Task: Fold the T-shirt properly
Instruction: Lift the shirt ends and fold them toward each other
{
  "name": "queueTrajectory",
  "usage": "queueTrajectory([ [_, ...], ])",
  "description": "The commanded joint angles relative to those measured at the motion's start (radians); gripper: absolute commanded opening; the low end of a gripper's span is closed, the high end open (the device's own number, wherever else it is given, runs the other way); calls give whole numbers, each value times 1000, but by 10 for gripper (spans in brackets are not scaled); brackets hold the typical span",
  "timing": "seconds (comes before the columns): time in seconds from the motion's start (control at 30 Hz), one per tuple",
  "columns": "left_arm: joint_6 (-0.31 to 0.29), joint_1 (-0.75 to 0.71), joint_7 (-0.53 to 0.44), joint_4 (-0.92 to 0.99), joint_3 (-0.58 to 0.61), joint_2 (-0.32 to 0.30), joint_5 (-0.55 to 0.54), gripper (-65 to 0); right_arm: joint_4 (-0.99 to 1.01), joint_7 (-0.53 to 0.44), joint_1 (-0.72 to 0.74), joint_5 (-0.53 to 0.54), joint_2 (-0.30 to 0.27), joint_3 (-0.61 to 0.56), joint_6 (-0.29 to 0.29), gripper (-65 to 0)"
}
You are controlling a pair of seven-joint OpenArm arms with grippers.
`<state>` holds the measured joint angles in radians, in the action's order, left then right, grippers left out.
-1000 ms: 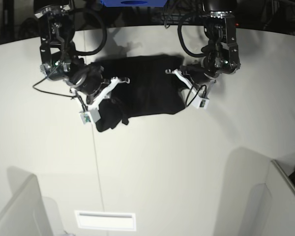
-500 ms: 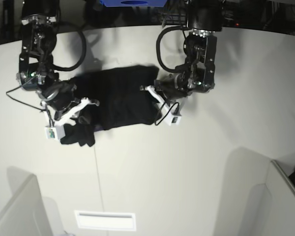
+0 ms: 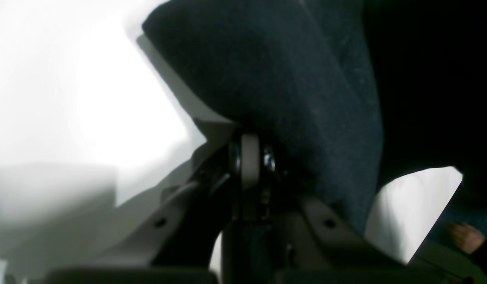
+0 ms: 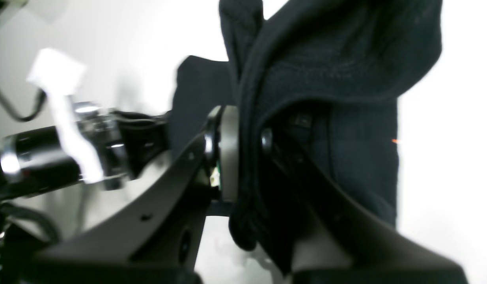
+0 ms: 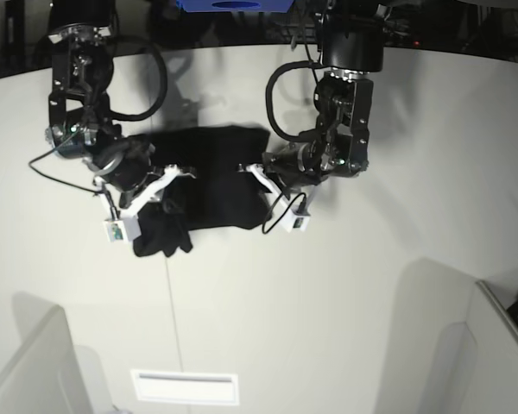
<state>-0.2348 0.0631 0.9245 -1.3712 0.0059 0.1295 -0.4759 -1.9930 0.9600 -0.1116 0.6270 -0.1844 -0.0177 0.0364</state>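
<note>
The roll of cloth in my right gripper will be let go on the T-shirt's far side edge [image 5: 264, 183] [image 4: 180, 124], beside my left gripper's fingertips.
The black T-shirt [image 5: 211, 177] lies bunched on the white table [image 5: 345, 302], plain side showing, with a crumpled lump at its lower left corner [image 5: 160, 237]. At the shirt's right edge my left gripper [image 5: 254, 172] is shut on the cloth. The left wrist view shows its fingertips [image 3: 249, 157] pinching a dark fold [image 3: 286, 79]. On the shirt's left side my right gripper [image 5: 167, 183] is also shut on cloth. In the right wrist view a thick roll of black fabric [image 4: 346, 59] sits clamped between its fingers [image 4: 227, 150].
A blue object [image 5: 233, 4] sits beyond the table's far edge. Grey panels rise at the front left [image 5: 34, 371] and front right [image 5: 466, 345]. A white rectangular label [image 5: 186, 386] lies near the front, and a thin seam [image 5: 173, 319] runs down the tabletop.
Over the second both arms carried the shirt leftwards. In the last half second the right gripper came back to the right and the left edged further left, bunching the shirt narrower.
</note>
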Motion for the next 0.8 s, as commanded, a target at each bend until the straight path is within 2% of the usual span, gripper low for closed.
queueTrajectory([
  [0.0,-8,13,-11,-21,1,8,-19,-650,-15,-23,14,12,6,-6,-10,-650],
  [0.17,-8,10,-11,-23,1,8,-19,-650,37,-23,16,9,55,-35,-10,-650],
  [0.43,-8,8,-11,-23,-1,6,-19,-650,77,-26,14,11,87,-41,-14,-650],
  [0.6,-8,8,-11,-23,-1,6,-19,-650,77,-23,16,11,135,-43,-17,-650],
  [0.77,-1,8,-11,-23,-1,5,-19,-650,76,-28,16,11,145,-124,-17,-650],
])
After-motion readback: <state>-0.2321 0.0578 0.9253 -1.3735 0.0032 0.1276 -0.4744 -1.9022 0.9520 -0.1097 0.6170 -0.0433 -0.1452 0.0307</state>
